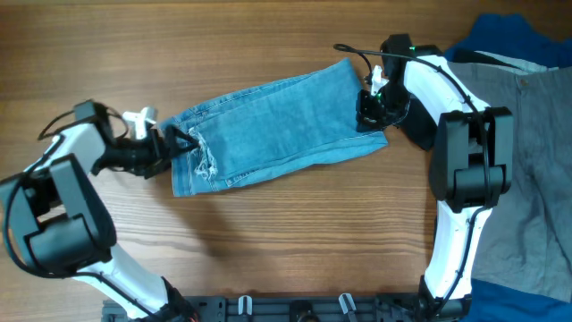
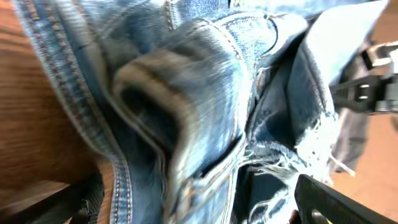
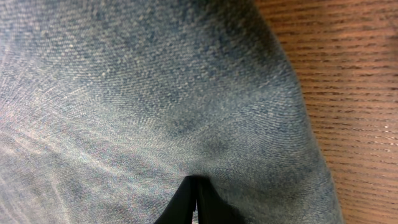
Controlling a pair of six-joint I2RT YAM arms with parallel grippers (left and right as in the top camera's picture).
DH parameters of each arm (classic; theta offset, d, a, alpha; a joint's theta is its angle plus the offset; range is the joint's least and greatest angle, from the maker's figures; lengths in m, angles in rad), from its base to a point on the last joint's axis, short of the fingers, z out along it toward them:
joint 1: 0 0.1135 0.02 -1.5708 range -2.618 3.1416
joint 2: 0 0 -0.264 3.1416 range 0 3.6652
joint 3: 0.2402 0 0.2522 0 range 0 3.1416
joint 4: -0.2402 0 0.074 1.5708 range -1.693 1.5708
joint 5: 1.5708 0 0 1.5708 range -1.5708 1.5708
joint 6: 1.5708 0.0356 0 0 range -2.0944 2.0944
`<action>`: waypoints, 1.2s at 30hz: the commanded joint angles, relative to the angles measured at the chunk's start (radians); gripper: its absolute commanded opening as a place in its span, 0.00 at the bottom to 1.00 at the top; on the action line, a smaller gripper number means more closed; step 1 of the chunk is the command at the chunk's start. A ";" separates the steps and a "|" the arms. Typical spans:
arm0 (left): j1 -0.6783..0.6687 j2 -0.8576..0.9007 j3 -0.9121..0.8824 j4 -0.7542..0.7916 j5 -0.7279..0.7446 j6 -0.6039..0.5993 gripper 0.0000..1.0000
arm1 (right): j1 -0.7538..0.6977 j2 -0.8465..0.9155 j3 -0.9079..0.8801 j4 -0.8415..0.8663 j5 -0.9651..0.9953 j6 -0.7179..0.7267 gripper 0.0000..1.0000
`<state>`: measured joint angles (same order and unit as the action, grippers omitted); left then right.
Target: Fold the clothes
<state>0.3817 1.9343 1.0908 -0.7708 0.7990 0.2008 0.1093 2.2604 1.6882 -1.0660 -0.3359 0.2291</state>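
Observation:
The jeans' frayed end has denim bunched up at it, so my left gripper should take that end (image 1: 186,168), lift it and lay it flat before folding it over.
The light blue jeans (image 1: 277,125) lie folded in a slanted band across the middle of the table, with frayed hems and the waistband at the left end. My left gripper (image 1: 172,143) is at that left end. In the left wrist view its fingers (image 2: 199,208) are spread wide, with bunched denim, seams and frayed threads (image 2: 205,112) between them. My right gripper (image 1: 371,105) is at the jeans' right end. In the right wrist view its dark fingertips (image 3: 196,198) are closed together and pinch into smooth denim (image 3: 155,93).
A grey cloth (image 1: 536,161) and dark blue fabric (image 1: 500,36) lie at the table's right side, behind my right arm. Bare wood tabletop (image 1: 268,241) lies in front of the jeans, and wood shows past the denim's edge in the right wrist view (image 3: 354,93).

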 commanded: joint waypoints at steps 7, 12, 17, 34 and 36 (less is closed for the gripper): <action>-0.046 0.067 -0.045 0.012 -0.064 0.133 1.00 | 0.002 0.051 -0.042 -0.013 0.098 -0.020 0.06; -0.156 0.067 -0.045 0.047 -0.124 0.132 1.00 | 0.002 0.051 -0.042 -0.015 0.098 -0.020 0.06; -0.229 0.068 -0.045 0.086 -0.309 -0.003 0.92 | 0.002 0.051 -0.042 -0.016 0.098 -0.020 0.06; -0.211 0.039 0.546 -0.565 -0.623 -0.183 0.22 | 0.007 -0.098 -0.023 -0.158 -0.053 -0.237 0.05; -0.245 0.039 0.639 -0.622 -0.589 -0.184 0.25 | 0.014 -0.144 -0.023 -0.143 -0.185 -0.306 0.05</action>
<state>0.1642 1.9907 1.5414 -1.3338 0.2520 0.0261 0.1230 2.2215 1.6665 -1.2217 -0.3664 0.0738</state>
